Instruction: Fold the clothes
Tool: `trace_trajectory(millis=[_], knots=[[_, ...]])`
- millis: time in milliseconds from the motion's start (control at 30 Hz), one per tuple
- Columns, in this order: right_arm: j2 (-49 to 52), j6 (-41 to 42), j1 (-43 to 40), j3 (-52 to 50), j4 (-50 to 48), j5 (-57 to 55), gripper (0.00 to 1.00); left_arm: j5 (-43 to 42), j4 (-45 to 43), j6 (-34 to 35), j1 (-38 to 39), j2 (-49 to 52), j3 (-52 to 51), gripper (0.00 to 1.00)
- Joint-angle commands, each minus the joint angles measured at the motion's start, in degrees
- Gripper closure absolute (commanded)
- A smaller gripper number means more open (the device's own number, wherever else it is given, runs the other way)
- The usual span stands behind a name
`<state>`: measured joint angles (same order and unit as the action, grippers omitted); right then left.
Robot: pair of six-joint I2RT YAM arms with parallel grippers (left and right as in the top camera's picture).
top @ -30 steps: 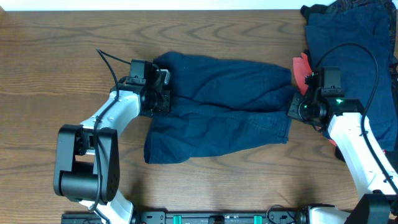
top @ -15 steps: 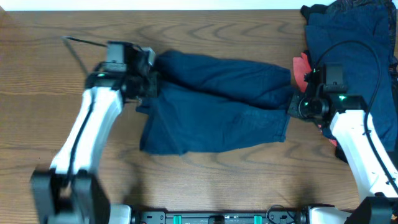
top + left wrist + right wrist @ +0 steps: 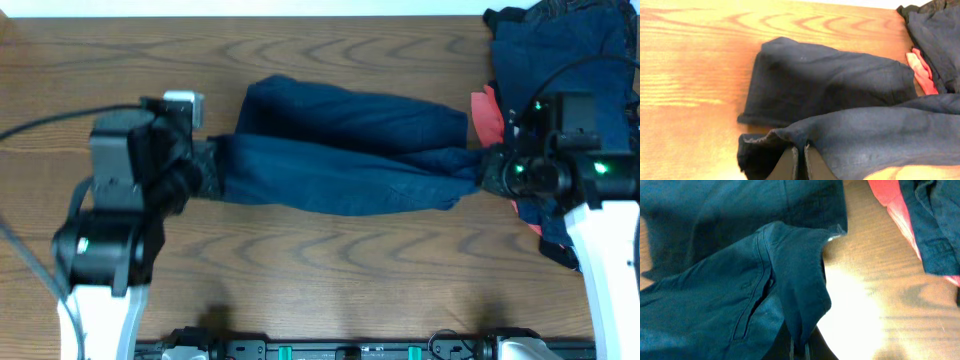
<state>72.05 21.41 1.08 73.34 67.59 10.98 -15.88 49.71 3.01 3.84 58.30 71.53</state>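
Next, I let go of the near leg, now lifted and stretched between my grippers, with my left gripper on the near end of the far leg (image 3: 259, 142) (image 3: 765, 97), beside the bare wood.
The navy shorts (image 3: 350, 150) lie across the middle of the table, their near half lifted and stretched between my two grippers. My left gripper (image 3: 205, 165) is shut on the near leg's hem (image 3: 790, 137). My right gripper (image 3: 490, 168) is shut on the right corner of the shorts (image 3: 800, 300). The far leg (image 3: 825, 82) rests flat on the wood. A coral-red piece (image 3: 488, 112) lies by the right gripper, also in the right wrist view (image 3: 895, 210). More navy clothes (image 3: 560, 50) are piled at the back right.
The wooden table (image 3: 110, 60) shows bare wood at left and along the front. The pile of dark garments reaches under my right arm (image 3: 600, 220) to the right edge. A cable loops above the right wrist.
Both grippers rose and drew apart, lifting the near half of the shorts and pulling it taut. The left arm swung left and toward the front.
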Motion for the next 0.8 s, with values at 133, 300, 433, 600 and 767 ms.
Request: trace_trajectory(millis=[133, 300, 433, 600, 767], knots=[[-10.4, -0.48, -0.33, 1.95, 6.45, 0.02, 0.99, 3.56, 4.92, 0.31, -0.28, -8.37, 0.61, 0.94], [-15.54, -0.46, -0.33, 1.99, 10.75, -0.22, 0.99, 4.68, 6.84, 2.47, -0.28, -12.57, 0.61, 0.94], [-16.63, -0.46, -0.33, 1.99, 11.3, -2.4, 0.99, 6.36, 6.99, 4.81, -0.28, -13.51, 0.61, 0.94], [-13.31, -0.48, -0.33, 1.99, 10.34, -5.03, 0.99, 6.34, 6.58, 4.83, -0.28, -10.69, 0.61, 0.94], [-5.88, -0.72, -0.33, 1.97, 9.64, -5.22, 0.99, 6.34, 6.29, 4.81, -0.28, -3.17, 0.61, 0.94]])
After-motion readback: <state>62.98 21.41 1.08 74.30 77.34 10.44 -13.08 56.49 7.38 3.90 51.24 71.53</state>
